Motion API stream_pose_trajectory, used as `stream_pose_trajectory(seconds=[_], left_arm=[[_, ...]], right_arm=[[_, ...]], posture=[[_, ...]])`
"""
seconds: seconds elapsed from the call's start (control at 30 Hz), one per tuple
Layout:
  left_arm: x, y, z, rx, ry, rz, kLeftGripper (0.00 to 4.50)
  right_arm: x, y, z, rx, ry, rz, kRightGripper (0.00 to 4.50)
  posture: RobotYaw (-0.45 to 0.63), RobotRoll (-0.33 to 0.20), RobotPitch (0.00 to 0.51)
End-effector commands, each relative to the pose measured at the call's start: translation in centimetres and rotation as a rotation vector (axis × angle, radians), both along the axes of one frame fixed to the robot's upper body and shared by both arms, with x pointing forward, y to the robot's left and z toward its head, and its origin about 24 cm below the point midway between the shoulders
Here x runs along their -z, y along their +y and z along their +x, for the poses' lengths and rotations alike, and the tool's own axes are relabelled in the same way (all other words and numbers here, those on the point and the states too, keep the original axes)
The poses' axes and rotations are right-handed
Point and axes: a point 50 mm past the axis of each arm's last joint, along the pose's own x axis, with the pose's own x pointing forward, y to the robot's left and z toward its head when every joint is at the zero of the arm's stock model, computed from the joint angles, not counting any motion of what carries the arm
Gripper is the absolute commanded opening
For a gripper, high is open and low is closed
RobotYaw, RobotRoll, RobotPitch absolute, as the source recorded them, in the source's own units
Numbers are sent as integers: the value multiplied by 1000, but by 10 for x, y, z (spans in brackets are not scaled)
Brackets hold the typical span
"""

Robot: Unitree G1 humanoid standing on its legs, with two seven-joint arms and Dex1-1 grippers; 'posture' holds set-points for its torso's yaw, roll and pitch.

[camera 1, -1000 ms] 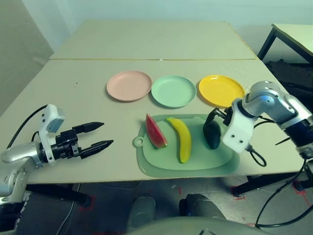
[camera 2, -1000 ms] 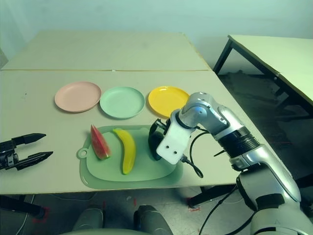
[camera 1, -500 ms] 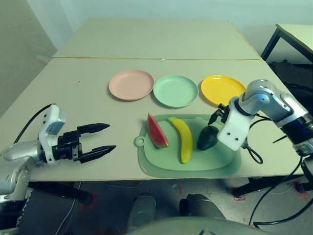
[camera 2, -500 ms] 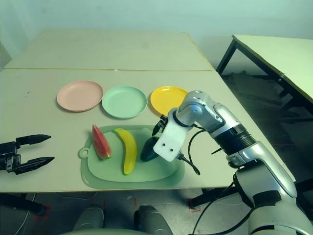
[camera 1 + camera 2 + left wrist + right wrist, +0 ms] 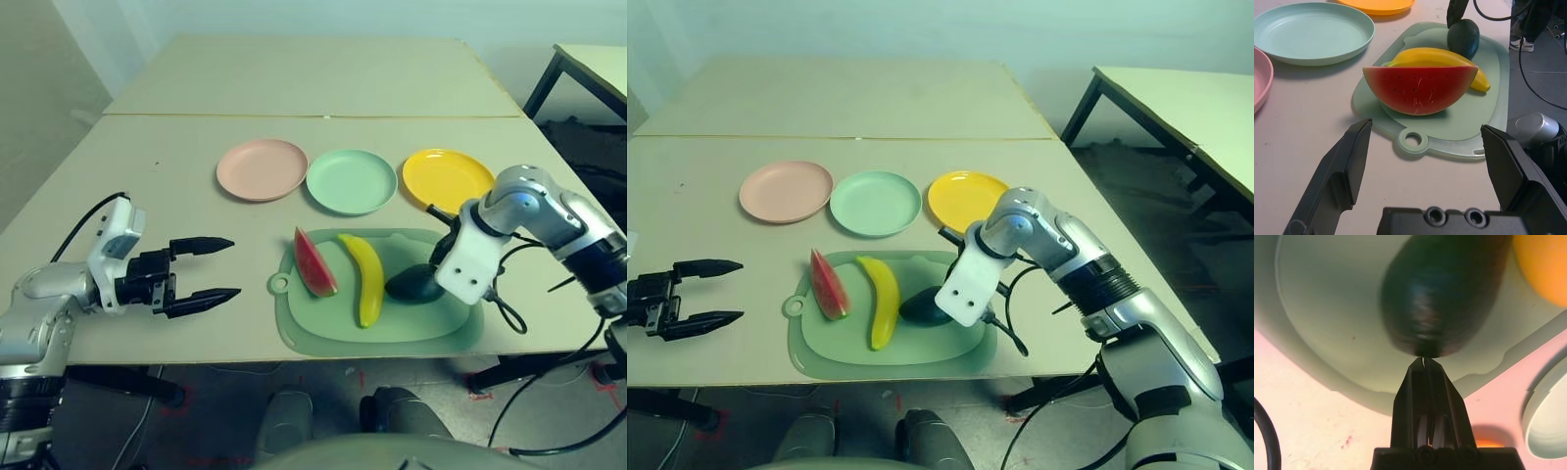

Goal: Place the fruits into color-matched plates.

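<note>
Next, I open my right gripper, reach further and clasp the avocado's sides (image 5: 1442, 298) before lifting it, because that gripper's shut fingertips only touch the avocado's rounded end.
A red watermelon wedge (image 5: 313, 262), a yellow banana (image 5: 364, 277) and a dark green avocado (image 5: 413, 284) lie on the pale-green mat (image 5: 328, 328). Behind the mat sit the pink plate (image 5: 261, 168), mint green plate (image 5: 351, 181) and yellow plate (image 5: 446, 179), all bare. My right gripper (image 5: 1423, 360) is shut with nothing between its fingers; its tips touch the end of the avocado (image 5: 1442, 293), which rests on its side on the mat. My left gripper (image 5: 233, 266) hovers open over the table left of the mat, pointing at the watermelon (image 5: 1419, 89).
The mat's handle hole (image 5: 278, 285) faces my left gripper. A cable (image 5: 507, 311) loops from my right wrist beside the mat's right edge. A second table (image 5: 588, 73) stands at the far right, and bare tabletop (image 5: 304, 83) stretches behind the plates.
My right gripper has shut without catching the avocado, which went from upright between the fingers to lying on the mat, farther left. My left gripper edged toward the mat.
</note>
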Motion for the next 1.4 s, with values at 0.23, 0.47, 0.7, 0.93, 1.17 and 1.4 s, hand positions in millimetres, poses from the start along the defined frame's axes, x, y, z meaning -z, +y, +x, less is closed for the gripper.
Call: stream_pose_trajectory(seconds=[0.23,0.47,0.7,0.93,1.17,1.4], left_arm=[[8,-6,3,14,26,13,4500],[9,-10,8,32,35,9,4500],[10,-17,11,51,38,3,4500],[10,-19,10,49,47,2,4500],[7,-18,6,27,50,3,4500],[4,-16,5,13,51,7,4500]], right_arm=[[-29,-27,14,105,-92,-94,2831],[-43,-20,-12,78,-40,-83,4493],[-35,4,-28,22,-13,-37,4493],[-30,18,-23,-29,-44,-35,4493],[-23,26,-22,-83,-32,-49,4493],[-18,35,-21,-129,-31,-59,4493]], posture=[[94,0,73],[81,0,69],[77,0,62],[89,0,68],[113,0,74],[126,0,80]])
